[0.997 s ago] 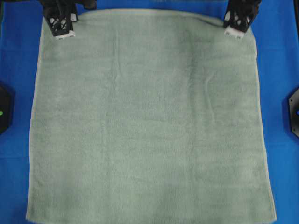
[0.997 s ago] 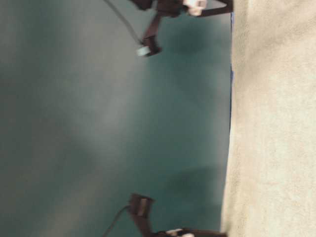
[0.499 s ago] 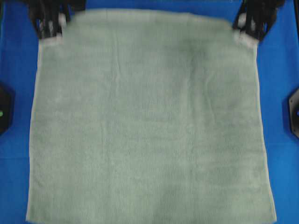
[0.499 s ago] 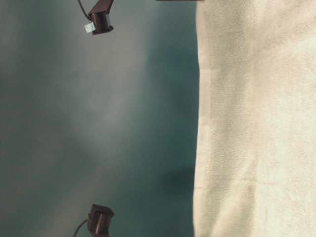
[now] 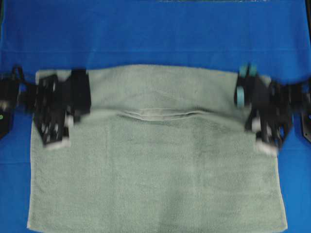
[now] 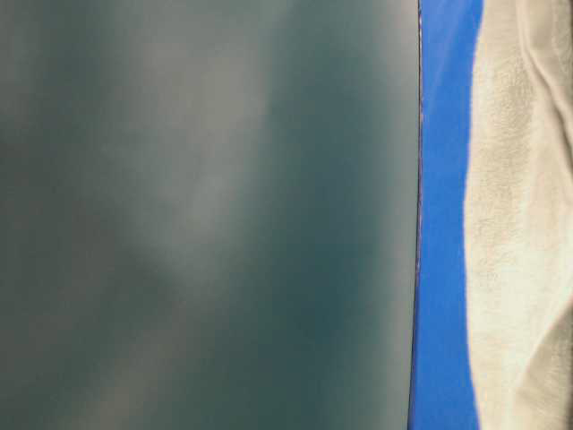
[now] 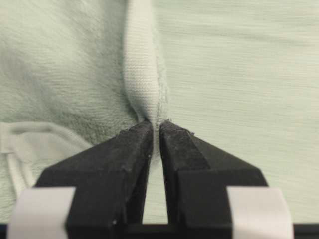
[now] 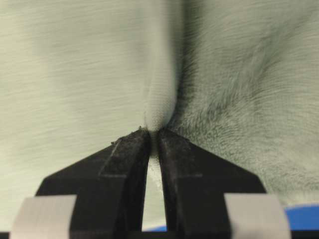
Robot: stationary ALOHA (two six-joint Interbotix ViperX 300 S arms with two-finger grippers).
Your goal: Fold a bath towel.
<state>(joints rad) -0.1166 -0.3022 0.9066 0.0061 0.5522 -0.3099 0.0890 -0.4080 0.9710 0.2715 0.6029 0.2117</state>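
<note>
My left gripper is going to release the bath towel's carried hem, now sagging across the towel's middle, on the bath towel's near edge, just in from the bath towel's corner (image 5: pixel 91 228).
The bath towel (image 5: pixel 155 174) is pale sage-green and lies on the blue table cloth (image 5: pixel 155 34). Its far part is doubled over toward the front, with the carried edge sagging across the middle. My left gripper (image 5: pixel 57 141) is over the towel's left side and my right gripper (image 5: pixel 266 143) over its right side, both blurred. In the left wrist view the left gripper (image 7: pixel 155 125) is shut on the towel's lighter hem (image 7: pixel 142 59). In the right wrist view the right gripper (image 8: pixel 154 133) pinches a hem ridge (image 8: pixel 162 94) the same way. The table-level view shows only a strip of towel (image 6: pixel 519 224).
Black arm bases sit at the left edge (image 5: pixel 4 104) and the right edge (image 5: pixel 306 121) of the table. Blue cloth (image 6: pixel 443 224) shows beyond the towel's fold. A dark teal backdrop (image 6: pixel 206 215) fills most of the table-level view.
Both grippers have come from the table's far edge toward the front, carrying the towel's far edge with them. The far part now lies folded over and blue cloth is uncovered behind it.
</note>
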